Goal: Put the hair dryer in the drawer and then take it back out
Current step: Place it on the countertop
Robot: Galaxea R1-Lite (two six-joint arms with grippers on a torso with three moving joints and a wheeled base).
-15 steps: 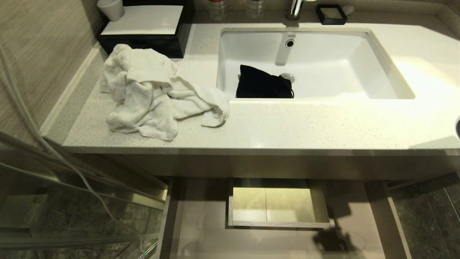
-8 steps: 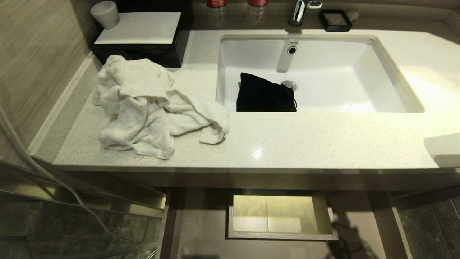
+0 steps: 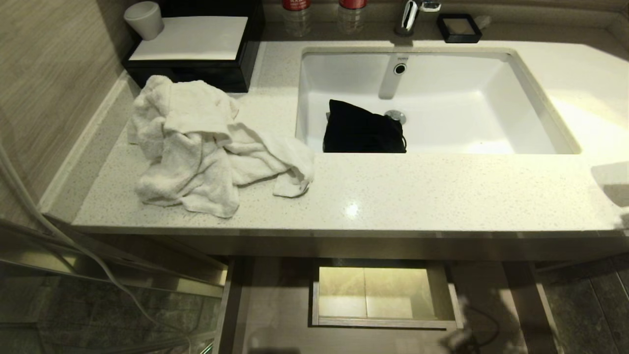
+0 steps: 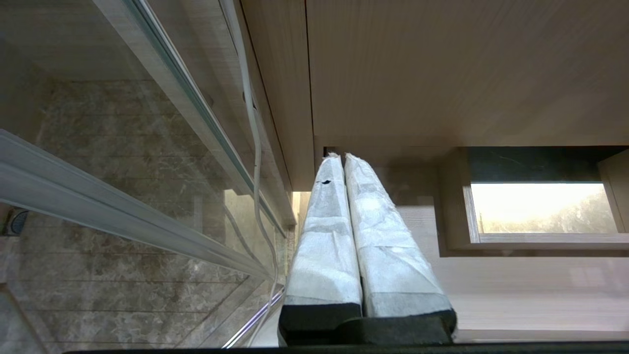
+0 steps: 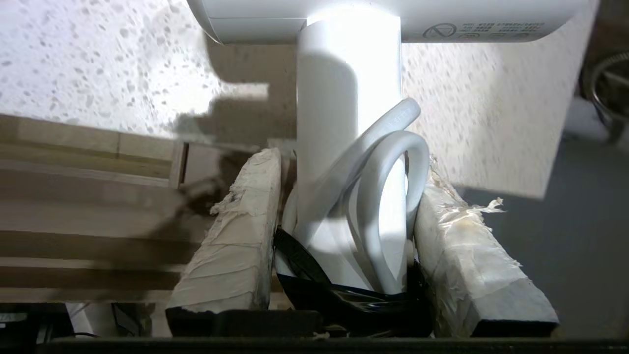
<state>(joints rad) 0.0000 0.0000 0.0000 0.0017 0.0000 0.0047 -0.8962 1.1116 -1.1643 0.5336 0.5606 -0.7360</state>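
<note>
The hair dryer will come to rest on the countertop (image 3: 614, 134) beside the sink, away from the towel, when I let go of it with my right gripper.
The white hair dryer (image 5: 344, 98) shows in the right wrist view, its barrel across the far end and its handle running back between the taped fingers. My right gripper (image 5: 350, 157) is shut on that handle, with a loop of white cord (image 5: 393, 162) caught alongside. Behind the dryer lies the speckled countertop (image 5: 98, 59) near its front edge. The drawer (image 3: 275, 314) stands pulled out under the counter, with its boxed cut-out (image 3: 383, 295) lit inside. My left gripper (image 4: 339, 156) is shut and empty, hanging low by the drawer (image 4: 491, 295) at its left side.
A crumpled white towel (image 3: 206, 142) lies on the counter's left. A black pouch (image 3: 361, 128) sits in the sink (image 3: 491, 98). A black box (image 3: 196, 64) with a white cup (image 3: 144, 19) stands at the back left. A glass door frame (image 3: 73, 265) runs along the left.
The whole head view shifted downward after the oldest frame, a camera move. The shadow on the counter's right end has slid up toward the right edge, and the shadow on the drawer has sunk lower.
</note>
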